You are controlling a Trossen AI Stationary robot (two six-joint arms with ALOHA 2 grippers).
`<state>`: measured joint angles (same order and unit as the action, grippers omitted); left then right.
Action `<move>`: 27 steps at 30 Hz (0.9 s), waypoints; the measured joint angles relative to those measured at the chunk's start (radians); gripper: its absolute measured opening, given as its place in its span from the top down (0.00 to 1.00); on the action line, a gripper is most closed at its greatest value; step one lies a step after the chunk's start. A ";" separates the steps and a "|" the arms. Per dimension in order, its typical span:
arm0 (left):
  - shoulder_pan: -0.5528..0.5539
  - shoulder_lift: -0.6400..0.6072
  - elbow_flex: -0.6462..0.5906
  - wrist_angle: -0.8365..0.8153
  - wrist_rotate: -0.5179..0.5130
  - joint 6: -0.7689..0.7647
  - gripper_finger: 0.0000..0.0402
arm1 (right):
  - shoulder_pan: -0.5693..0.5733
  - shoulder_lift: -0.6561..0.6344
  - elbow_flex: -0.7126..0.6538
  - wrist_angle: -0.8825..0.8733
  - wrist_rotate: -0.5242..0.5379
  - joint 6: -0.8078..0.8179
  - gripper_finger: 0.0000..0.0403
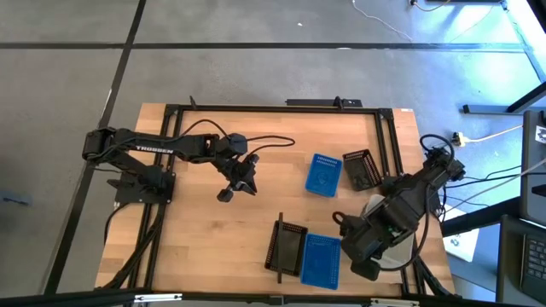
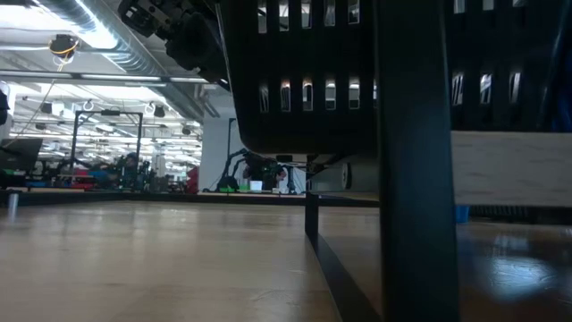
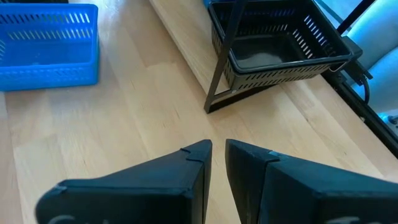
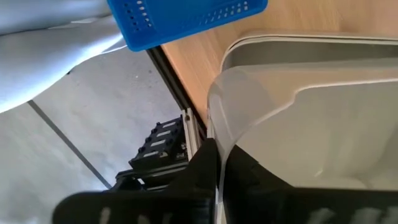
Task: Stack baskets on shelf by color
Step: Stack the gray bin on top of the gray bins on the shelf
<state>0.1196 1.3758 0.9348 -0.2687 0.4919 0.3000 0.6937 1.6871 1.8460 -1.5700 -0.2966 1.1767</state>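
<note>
I can see the upper white basket (image 4: 226,132) sits crooked over the lower white basket, so next I lower it back down with my right gripper, open, and then nudge it with the fingers closed and empty.
My right gripper (image 4: 217,177) is shut on a translucent white basket (image 4: 298,124) at the table's near right; a second white basket (image 4: 273,45) shows under it. In the high view the right arm (image 1: 384,230) covers most of both. A black basket (image 1: 287,247) sits on the shelf (image 3: 180,37) beside its black upright bar (image 1: 279,247), and a blue basket (image 1: 321,261) lies next to it. Another blue basket (image 1: 324,173) and a black basket (image 1: 363,169) stand farther back. My left gripper (image 3: 217,149) hovers at mid-table, open by a narrow gap, with nothing in it. My right gripper pinches the white basket's thin wall (image 4: 219,158) near a rounded corner, one finger outside and one inside the tub. The fingers come from above, pointing steeply down. The basket sits tilted over the second white basket; whether it is clear of that one I cannot tell.
The black table frame (image 1: 388,145) runs along the right side close to the right arm. In the low view the black basket (image 2: 313,80) and the upright bar (image 2: 411,179) fill the near right. Bare wood lies between the left gripper and the shelf.
</note>
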 joint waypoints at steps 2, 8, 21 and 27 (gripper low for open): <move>0.000 0.000 0.000 0.000 0.000 0.000 0.90 | 0.000 0.000 -0.009 0.000 0.001 -0.003 1.00; 0.000 0.000 0.000 0.000 0.000 -0.002 0.90 | 0.000 0.013 -0.053 0.000 0.018 -0.004 1.00; 0.000 0.000 0.000 0.000 0.000 -0.002 0.90 | 0.000 0.032 -0.107 0.081 0.041 -0.002 0.97; 0.000 0.000 0.000 0.000 0.000 -0.002 0.90 | 0.000 0.032 -0.115 0.077 0.041 -0.001 0.87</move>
<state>0.1196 1.3762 0.9348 -0.2687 0.4922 0.2981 0.6937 1.7195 1.7306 -1.4935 -0.2554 1.1759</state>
